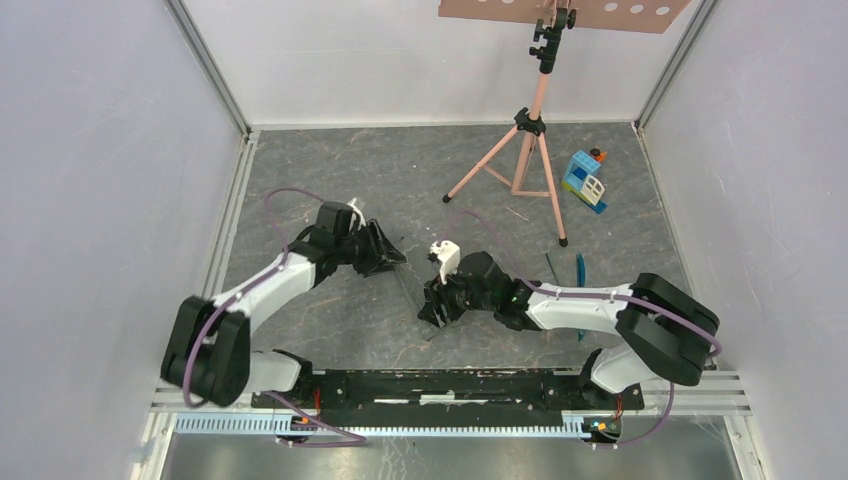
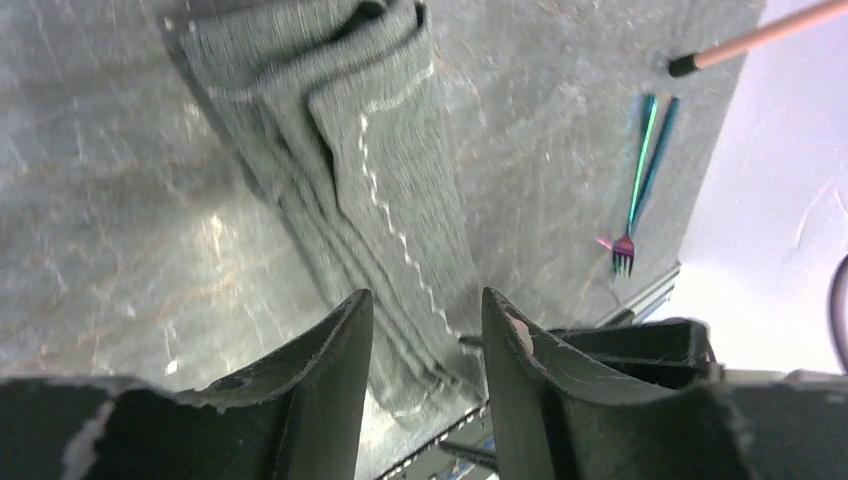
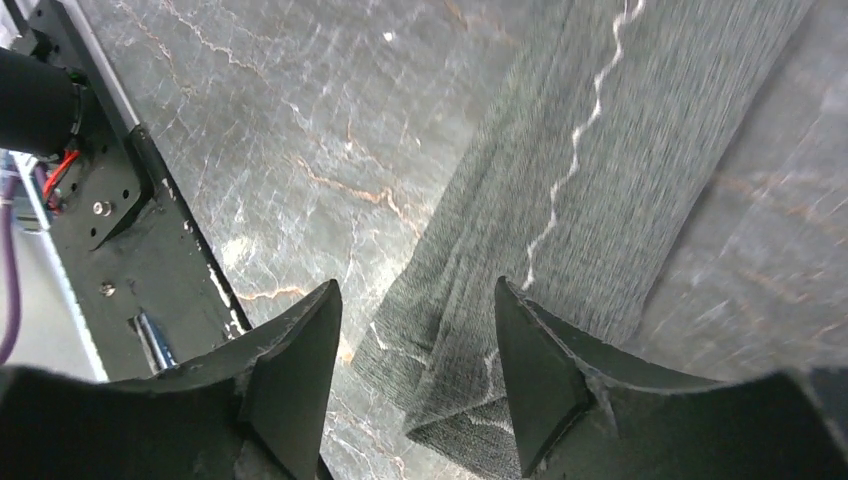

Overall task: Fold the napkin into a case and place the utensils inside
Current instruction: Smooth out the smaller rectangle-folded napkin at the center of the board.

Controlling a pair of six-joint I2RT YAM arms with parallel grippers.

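Observation:
The layers at the napkin's near end sit skewed, so the robot's right gripper needs to pinch the fold (image 3: pixel 452 318) next to the stitch while the left gripper comes there to help.
The napkin (image 2: pixel 390 170) is folded into a long narrow strip with a pale zigzag stitch, lying flat on the grey marbled floor. In the top view the napkin (image 1: pixel 412 290) runs between the two grippers. My left gripper (image 2: pixel 425 300) is open above one end of the strip, with nothing between its fingers. My right gripper (image 3: pixel 415 290) is open over the other end, and the cloth's corner lies below the gap. The utensils (image 2: pixel 645 160), slim teal pieces with a fork head, lie side by side on the floor to the right; in the top view the utensils (image 1: pixel 580 270) sit beyond my right arm.
A pink tripod (image 1: pixel 525 160) stands at the back centre, one foot near the utensils. A blue-and-white toy block house (image 1: pixel 585 180) sits at the back right. The black base rail (image 1: pixel 440 385) runs along the near edge. White walls enclose the floor on three sides.

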